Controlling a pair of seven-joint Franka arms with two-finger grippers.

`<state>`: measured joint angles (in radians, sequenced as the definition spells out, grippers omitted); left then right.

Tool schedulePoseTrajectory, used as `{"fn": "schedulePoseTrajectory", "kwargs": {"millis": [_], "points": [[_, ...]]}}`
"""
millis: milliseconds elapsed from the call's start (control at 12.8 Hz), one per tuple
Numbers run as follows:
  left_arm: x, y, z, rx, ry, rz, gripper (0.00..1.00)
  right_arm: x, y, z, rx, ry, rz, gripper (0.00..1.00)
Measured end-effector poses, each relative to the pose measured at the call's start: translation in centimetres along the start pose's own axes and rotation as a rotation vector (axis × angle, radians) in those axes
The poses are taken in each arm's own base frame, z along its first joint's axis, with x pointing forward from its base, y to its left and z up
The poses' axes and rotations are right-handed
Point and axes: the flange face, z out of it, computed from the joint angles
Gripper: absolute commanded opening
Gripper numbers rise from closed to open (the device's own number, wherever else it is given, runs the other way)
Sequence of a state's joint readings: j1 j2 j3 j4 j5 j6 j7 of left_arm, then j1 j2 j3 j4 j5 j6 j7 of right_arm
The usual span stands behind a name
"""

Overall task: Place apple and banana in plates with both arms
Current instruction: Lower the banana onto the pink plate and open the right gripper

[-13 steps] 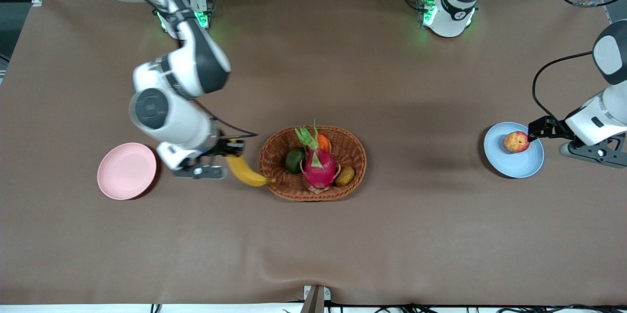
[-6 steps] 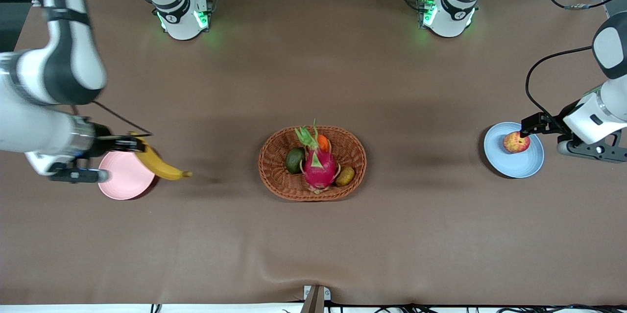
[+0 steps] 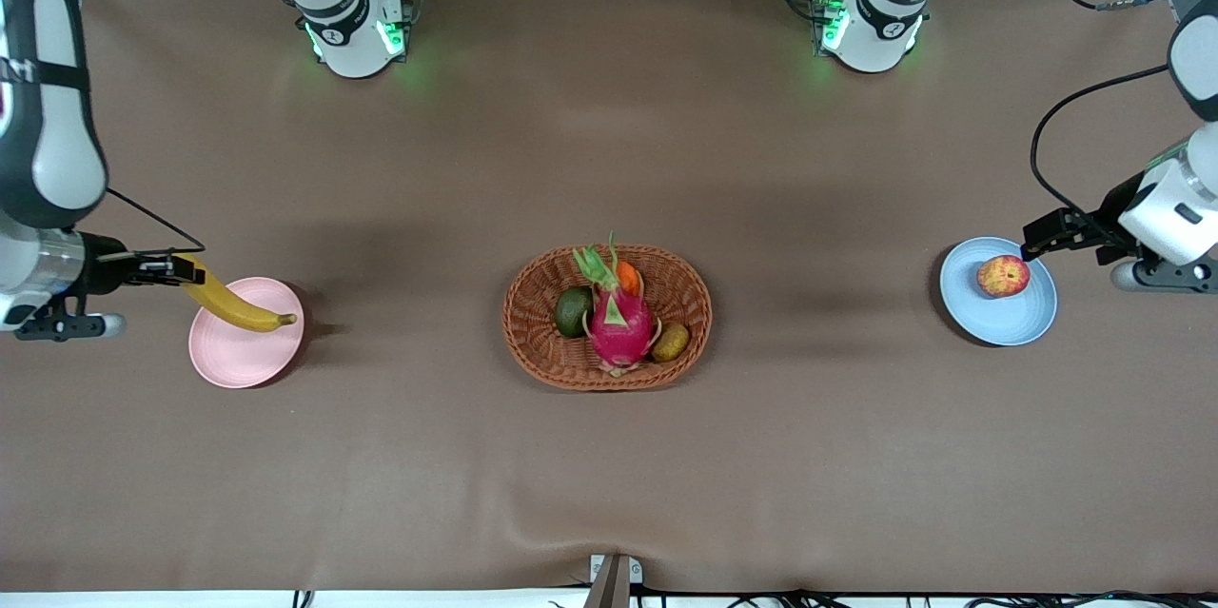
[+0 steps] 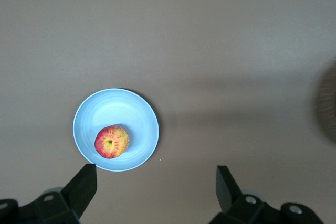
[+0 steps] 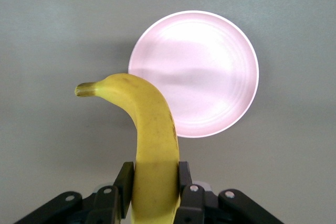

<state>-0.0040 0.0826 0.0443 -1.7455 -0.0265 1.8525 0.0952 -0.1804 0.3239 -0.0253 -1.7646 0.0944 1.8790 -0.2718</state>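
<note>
The yellow banana will go down on the pale pink plate [image 3: 232, 317] [image 5: 206, 89], toward the plate's near rim, from my right gripper. The banana is in the air over that plate now.
My right gripper [image 3: 181, 273] is shut on the yellow banana [image 3: 233, 304] and holds it in the air over the pale pink plate [image 3: 238, 359] at the right arm's end of the table. In the right wrist view the banana [image 5: 149, 140] stands between the pads, with the pink plate [image 5: 210, 72] below it. The red and yellow apple [image 3: 1003, 276] lies in the light blue plate [image 3: 1009, 318] at the left arm's end. My left gripper [image 3: 1032, 245] is open and empty, high above that plate's edge; its wrist view shows the apple [image 4: 112, 141] in the blue plate [image 4: 134, 116].
An oval wicker basket [image 3: 685, 342] sits mid-table with a pink dragon fruit [image 3: 620, 321], a green fruit [image 3: 573, 311], a small orange fruit [image 3: 628, 278] and a brown-green fruit [image 3: 672, 342].
My right arm has carried the banana from beside the basket to over the pink plate. My left gripper has drawn back from the apple, which stays in the blue plate.
</note>
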Motion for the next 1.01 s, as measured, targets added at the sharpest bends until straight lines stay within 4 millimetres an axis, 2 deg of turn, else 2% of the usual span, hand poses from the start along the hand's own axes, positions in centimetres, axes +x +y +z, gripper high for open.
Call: {"fn": "schedulePoseTrajectory", "kwargs": {"millis": [234, 624, 937, 1015], "points": [[-1.1, 0.3, -1.8, -0.003, -0.008, -0.050, 1.00, 0.5, 0.2, 1.0, -0.047, 0.042, -0.016, 0.18], [-2.5, 2.2, -3.8, -0.006, -0.022, -0.055, 1.00, 1.5, 1.3, 2.7, -0.075, 0.075, -0.013, 0.20], [-4.2, 2.3, -6.3, -0.008, -0.026, -0.084, 1.00, 2.5, 2.3, 4.0, -0.088, 0.117, -0.005, 0.23], [-4.6, 2.4, -6.9, -0.008, -0.021, -0.083, 1.00, 2.6, 2.5, 4.3, -0.088, 0.118, -0.003, 0.27]]}}
